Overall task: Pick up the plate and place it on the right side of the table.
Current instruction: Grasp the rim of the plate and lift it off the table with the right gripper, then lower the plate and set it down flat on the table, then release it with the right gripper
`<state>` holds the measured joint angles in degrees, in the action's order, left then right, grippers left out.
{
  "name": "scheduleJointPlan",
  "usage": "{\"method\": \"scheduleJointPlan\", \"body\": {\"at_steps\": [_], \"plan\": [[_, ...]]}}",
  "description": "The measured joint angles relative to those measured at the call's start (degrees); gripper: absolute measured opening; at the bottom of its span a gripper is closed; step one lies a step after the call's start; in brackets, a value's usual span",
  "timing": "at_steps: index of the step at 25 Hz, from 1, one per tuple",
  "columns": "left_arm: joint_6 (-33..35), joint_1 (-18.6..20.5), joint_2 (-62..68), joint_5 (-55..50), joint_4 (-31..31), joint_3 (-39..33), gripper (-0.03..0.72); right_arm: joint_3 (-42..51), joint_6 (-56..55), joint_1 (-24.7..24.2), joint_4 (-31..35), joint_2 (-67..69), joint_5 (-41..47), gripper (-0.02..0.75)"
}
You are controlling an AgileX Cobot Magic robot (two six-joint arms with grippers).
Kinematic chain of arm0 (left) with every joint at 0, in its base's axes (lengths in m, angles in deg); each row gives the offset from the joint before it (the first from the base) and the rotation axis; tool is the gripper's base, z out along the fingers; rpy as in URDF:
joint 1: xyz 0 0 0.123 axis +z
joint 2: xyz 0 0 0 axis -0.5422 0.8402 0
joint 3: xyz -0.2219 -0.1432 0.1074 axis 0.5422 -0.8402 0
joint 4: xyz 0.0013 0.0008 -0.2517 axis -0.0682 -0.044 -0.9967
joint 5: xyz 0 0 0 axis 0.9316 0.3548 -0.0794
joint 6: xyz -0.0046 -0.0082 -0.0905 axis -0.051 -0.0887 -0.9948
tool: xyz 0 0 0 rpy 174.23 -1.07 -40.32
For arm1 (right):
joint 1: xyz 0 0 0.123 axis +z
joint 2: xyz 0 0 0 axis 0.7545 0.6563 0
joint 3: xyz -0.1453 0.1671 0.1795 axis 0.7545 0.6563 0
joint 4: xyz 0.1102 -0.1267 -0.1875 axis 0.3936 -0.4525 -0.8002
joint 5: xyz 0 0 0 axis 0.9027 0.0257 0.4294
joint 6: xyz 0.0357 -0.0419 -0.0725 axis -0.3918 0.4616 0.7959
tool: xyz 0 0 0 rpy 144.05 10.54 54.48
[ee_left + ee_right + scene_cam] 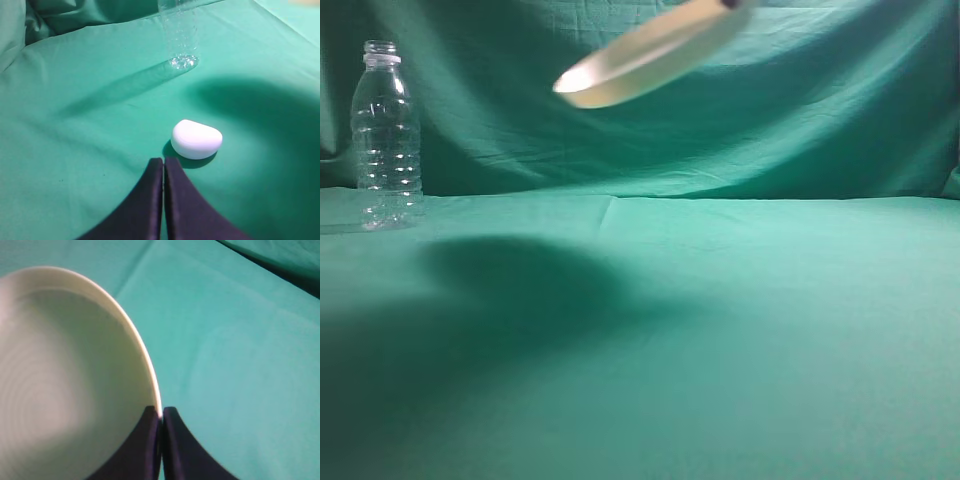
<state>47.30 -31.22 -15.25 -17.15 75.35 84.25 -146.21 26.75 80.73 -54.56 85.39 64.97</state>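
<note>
My right gripper will release the plate on the open green cloth [912,243] at the side opposite the clear plastic bottle.
The pale cream-yellow plate [650,55] hangs tilted high above the table [740,330], its upper edge cut off at the top of the exterior view. In the right wrist view the plate [60,370] fills the left half, and my right gripper [161,412] is shut on its rim, one finger inside and one outside. Only a dark tip of that gripper [730,4] shows in the exterior view. My left gripper [163,162] is shut and empty, low over the cloth, out of the exterior view.
A clear plastic bottle [386,135] stands at the far left, its base also showing in the left wrist view [181,55]. A small white rounded object [196,139] lies just ahead of my left gripper. The plate's shadow [510,290] darkens the left cloth.
</note>
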Motion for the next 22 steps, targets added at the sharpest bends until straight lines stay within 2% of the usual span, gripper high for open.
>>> {"method": "scheduleJointPlan", "body": {"at_steps": [6,14,22], "plan": [[0.0,0.0,0.0,0.0,0.0,0.0,0.000,15.1,0.0,-11.4,-0.6,-9.7,-0.1,0.000],[0.0,0.0,0.0,0.0,0.0,0.0,0.000,39.5,0.1,-24.0,2.0,-18.0,-11.0,0.000],[0.0,0.0,0.0,0.0,0.0,0.0,0.000,51.7,1.8,-30.1,3.9,-18.3,-20.9,0.000]]}}
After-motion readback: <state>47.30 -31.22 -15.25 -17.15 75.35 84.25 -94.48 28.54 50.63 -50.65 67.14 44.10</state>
